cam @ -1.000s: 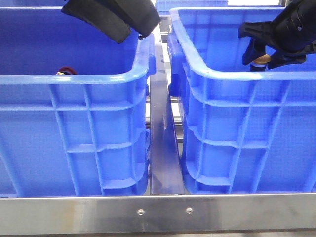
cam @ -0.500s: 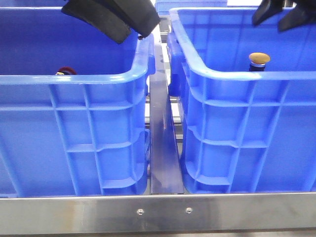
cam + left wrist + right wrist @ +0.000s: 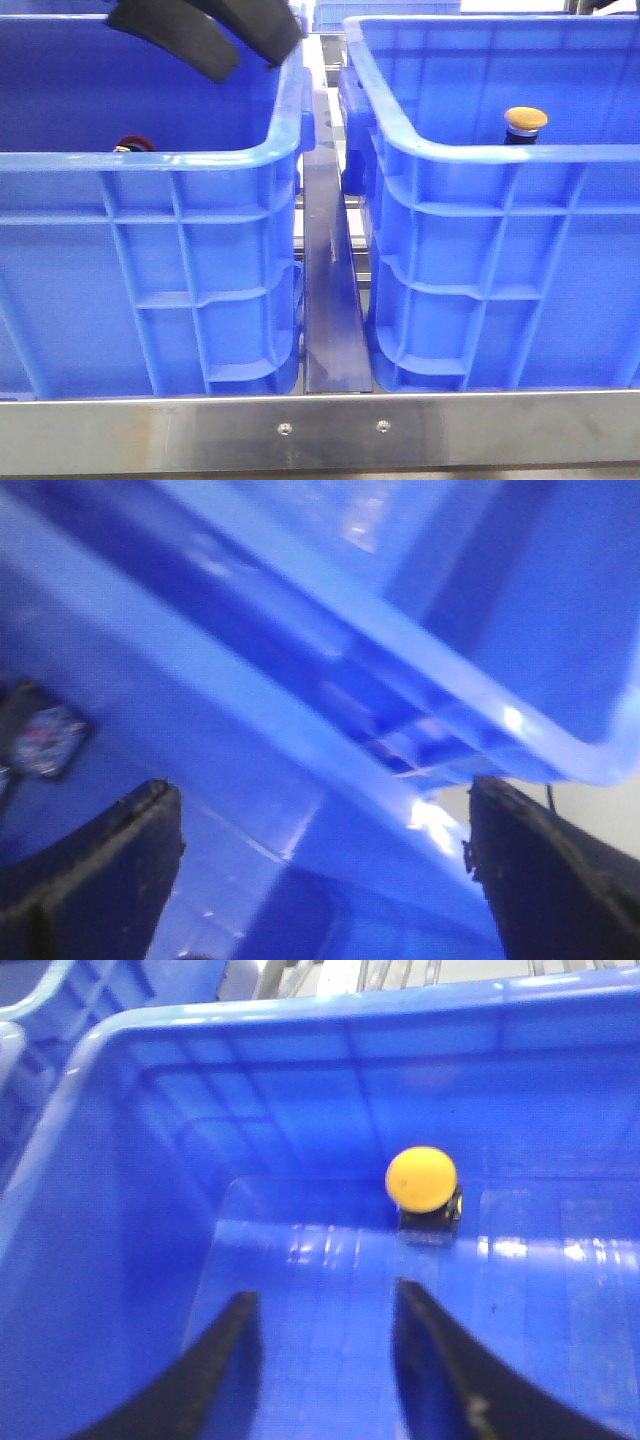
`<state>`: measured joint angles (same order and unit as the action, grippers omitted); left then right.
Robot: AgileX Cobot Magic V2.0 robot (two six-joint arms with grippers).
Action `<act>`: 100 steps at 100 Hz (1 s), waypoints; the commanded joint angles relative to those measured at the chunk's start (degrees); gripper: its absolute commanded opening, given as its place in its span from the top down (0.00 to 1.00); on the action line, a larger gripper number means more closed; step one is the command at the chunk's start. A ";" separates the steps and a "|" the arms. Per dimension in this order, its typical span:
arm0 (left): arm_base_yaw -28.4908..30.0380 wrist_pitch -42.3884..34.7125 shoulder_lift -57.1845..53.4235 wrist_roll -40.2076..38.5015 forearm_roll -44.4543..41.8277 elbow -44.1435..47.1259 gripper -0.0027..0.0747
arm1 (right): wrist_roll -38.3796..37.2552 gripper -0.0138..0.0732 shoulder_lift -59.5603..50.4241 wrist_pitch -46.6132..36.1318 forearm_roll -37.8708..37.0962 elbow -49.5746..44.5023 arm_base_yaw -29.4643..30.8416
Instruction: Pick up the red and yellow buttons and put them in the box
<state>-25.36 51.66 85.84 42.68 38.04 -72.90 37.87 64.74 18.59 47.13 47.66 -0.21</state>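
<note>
The robot's left gripper should next move to the red button in the blue box and close on its black body [image 3: 124,148], next to the yellow clip.
The yellow button [image 3: 525,122] stands upright on its black body inside the right blue box [image 3: 500,155], near its far wall. The right wrist view shows this yellow button [image 3: 421,1177] free on the box floor, beyond my right gripper [image 3: 320,1305], which is open and empty. The right gripper is out of the front view. Only the top of the red button [image 3: 134,144] peeks over the near rim of the left blue box [image 3: 150,160]. My left gripper [image 3: 247,62] hangs open and empty over that box's near right part. From its own wrist view, the left gripper [image 3: 320,820] faces bare blue wall.
A metal rail [image 3: 330,290] runs between the two boxes, and a metal bar [image 3: 320,430] crosses the front. A dark flat item [image 3: 42,742] lies in the left box, blurred. More blue boxes [image 3: 40,1020] stand behind.
My right gripper has let go of the yellow button and risen out of the front view. The button stays in the right box. The left gripper has shifted slightly left.
</note>
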 commanded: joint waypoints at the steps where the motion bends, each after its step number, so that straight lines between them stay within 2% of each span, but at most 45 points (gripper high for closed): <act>1: 1.21 -2.15 -2.36 -2.13 1.69 -1.96 0.25 | 0.44 0.59 -5.92 -2.71 0.29 -1.28 0.42; 11: 2.13 -3.57 -2.61 -9.08 -4.34 -1.96 0.25 | 0.44 0.72 -11.18 -2.54 0.29 -4.57 0.42; 24: 2.24 -5.71 -2.61 -26.04 -18.12 -1.96 0.25 | 0.44 0.85 -15.90 -2.53 0.29 -7.44 0.42; 38: 2.24 -5.98 -2.61 -44.36 -32.08 -1.96 0.25 | 0.44 0.88 -17.79 -1.87 0.34 -8.58 0.42; 50: 2.24 -5.63 -2.61 -53.71 -41.06 -1.96 0.25 | 0.44 0.88 -17.80 -0.93 0.40 -8.58 0.42; 59: 2.39 -4.60 -2.49 -56.71 -45.32 -1.96 0.25 | 0.44 0.88 -17.22 -0.78 0.44 -8.58 0.42; 72: 4.14 -3.96 -2.38 -57.75 -45.74 -2.06 0.25 | 0.44 0.88 -16.64 -0.78 0.44 -8.58 0.42; 100: 8.20 -3.93 -2.28 -55.87 -38.64 -3.88 0.25 | 0.44 0.88 -16.51 -0.78 0.44 -8.58 0.42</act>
<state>-17.84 49.69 85.70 -13.73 -3.10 -74.23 37.97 48.47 20.00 46.86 37.62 -0.17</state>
